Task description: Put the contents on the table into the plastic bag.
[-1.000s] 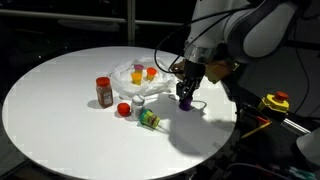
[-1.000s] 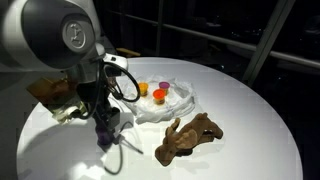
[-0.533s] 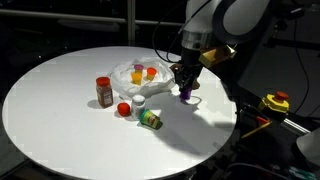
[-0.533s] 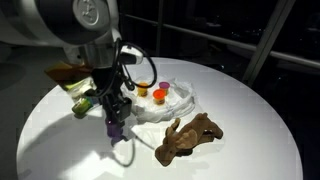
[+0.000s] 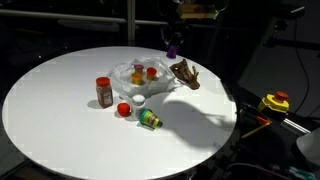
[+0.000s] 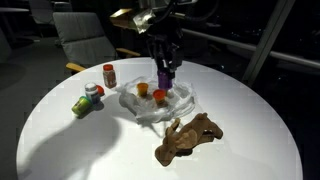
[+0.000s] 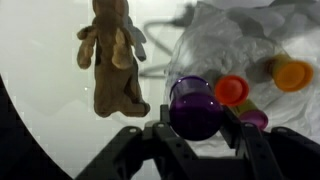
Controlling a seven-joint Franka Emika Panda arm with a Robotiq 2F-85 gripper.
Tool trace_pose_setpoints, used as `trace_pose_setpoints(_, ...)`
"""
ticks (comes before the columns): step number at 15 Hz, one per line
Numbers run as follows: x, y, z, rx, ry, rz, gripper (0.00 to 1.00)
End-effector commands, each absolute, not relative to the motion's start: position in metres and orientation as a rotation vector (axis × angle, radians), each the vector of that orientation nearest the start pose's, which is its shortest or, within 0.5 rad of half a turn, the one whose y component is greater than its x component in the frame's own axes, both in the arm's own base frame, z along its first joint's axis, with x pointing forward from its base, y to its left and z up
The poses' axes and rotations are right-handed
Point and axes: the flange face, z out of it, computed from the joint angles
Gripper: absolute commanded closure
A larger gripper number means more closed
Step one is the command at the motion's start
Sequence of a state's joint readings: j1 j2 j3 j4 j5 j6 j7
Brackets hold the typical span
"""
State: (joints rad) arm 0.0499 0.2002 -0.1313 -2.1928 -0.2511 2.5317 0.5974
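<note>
Next, I let go of the purple bottle inside the clear plastic bag (image 5: 153,64) (image 7: 213,123), behind the red capped item.
My gripper (image 7: 196,118) is shut on a purple bottle (image 7: 195,105) and holds it high above the table; it shows in both exterior views (image 5: 173,47) (image 6: 164,76). Below lies the clear plastic bag (image 5: 135,82) (image 6: 165,105) (image 7: 240,45) with orange and red capped items (image 6: 159,96) (image 7: 232,89) inside. A brown stuffed toy (image 5: 186,73) (image 6: 188,137) (image 7: 112,55) lies beside the bag. A red jar (image 5: 104,91) (image 6: 108,74), a red cap item (image 5: 124,109) and a green bottle (image 5: 150,119) (image 6: 82,104) lie on the white round table (image 5: 60,110).
A yellow and red device (image 5: 274,101) sits off the table's edge. A chair (image 6: 85,35) stands behind the table. The surroundings are dark.
My gripper has lifted the purple bottle off the table and carried it up to a spot above the plastic bag and stuffed toy.
</note>
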Motion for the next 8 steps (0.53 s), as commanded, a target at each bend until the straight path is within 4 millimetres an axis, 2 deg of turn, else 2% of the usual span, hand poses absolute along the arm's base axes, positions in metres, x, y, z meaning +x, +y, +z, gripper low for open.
trace_pose_setpoints(1, 0.617, -0.056, 0.298, -3.136, 0.936, -0.350, 0.74)
trace_pose_setpoints(4, 0.644, -0.065, 0.275, -3.113, 1.021, -0.332, 0.74)
trace_pose_setpoints(8, 0.671, -0.068, 0.246, -3.073, 1.099, -0.292, 0.74)
